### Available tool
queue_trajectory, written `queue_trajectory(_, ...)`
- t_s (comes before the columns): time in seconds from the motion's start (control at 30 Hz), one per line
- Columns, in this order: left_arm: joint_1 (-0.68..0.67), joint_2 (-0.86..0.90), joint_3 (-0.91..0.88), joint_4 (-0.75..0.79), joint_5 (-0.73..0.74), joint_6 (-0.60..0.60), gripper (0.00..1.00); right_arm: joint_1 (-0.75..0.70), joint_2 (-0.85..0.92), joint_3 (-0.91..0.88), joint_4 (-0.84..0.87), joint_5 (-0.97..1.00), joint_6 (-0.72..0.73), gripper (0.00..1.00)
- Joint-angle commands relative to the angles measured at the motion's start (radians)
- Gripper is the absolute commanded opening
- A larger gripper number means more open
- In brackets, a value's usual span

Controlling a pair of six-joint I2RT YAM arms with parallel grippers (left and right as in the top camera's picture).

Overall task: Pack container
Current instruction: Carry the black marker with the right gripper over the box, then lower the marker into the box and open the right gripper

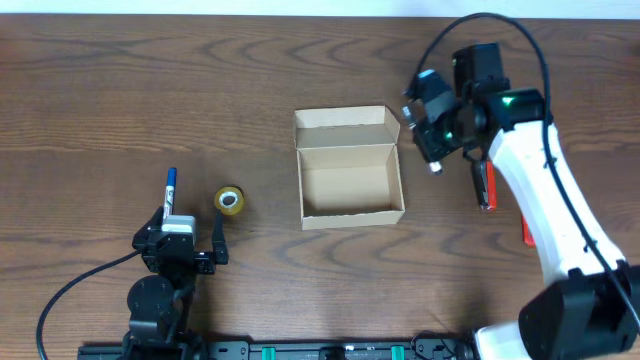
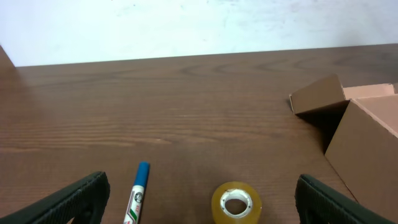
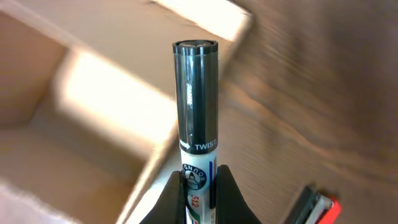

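Observation:
Next, my right gripper lets go of the black-capped marker on the bottom of the tan cardboard box, toward the box's front side (image 1: 352,194).
The container (image 1: 350,209) is an open tan cardboard box at the table's middle, its flap lid folded back at the far side; its corner shows in the left wrist view (image 2: 367,134) and blurred in the right wrist view (image 3: 93,99). My right gripper (image 1: 432,140) is just right of the box's far right corner, shut on a black-capped marker (image 3: 196,106). My left gripper (image 1: 190,240) is open and empty at the front left, with a blue-capped marker (image 2: 138,193) and a roll of clear tape (image 2: 236,203) lying on the table beyond its fingers.
A red marker (image 1: 485,185) lies right of the box, beside the right arm; it also shows in the right wrist view (image 3: 314,205). Another red object (image 1: 528,232) lies partly under the right arm. The tape roll (image 1: 229,200) and blue marker (image 1: 170,188) lie left of the box.

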Motion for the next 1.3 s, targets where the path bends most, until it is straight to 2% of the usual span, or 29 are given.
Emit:
queue_trajectory(0.0,0.006,-0.006,-0.027,-0.011,-0.003,0.004,0.95,0.082,-0.025,0.01,-0.028,-0.073,-0.231,0.01)
queue_trajectory(0.13,0.006,-0.006,-0.027,-0.011,-0.003,0.003,0.95,0.193,-0.027,0.01,-0.071,-0.122,-0.528,0.01)
queue_trajectory(0.23,0.006,-0.006,-0.027,-0.011,-0.003,0.003,0.95,0.267,-0.027,0.01,-0.058,-0.133,-0.668,0.01)
queue_trajectory(0.4,0.006,-0.006,-0.027,-0.011,-0.002,0.003,0.95,0.34,-0.012,0.01,0.029,-0.131,-0.691,0.01)
queue_trajectory(0.53,0.006,-0.006,-0.027,-0.011,-0.002,0.003,0.95,0.338,0.031,0.009,0.016,-0.132,-0.79,0.01)
queue_trajectory(0.97,0.006,-0.006,-0.027,-0.011,-0.003,0.003,0.95,0.276,0.261,0.008,-0.018,-0.079,-0.797,0.01)
queue_trajectory(1.27,0.006,-0.006,-0.027,-0.011,-0.003,0.003,0.95,0.262,0.347,0.008,0.0,-0.07,-0.797,0.01)
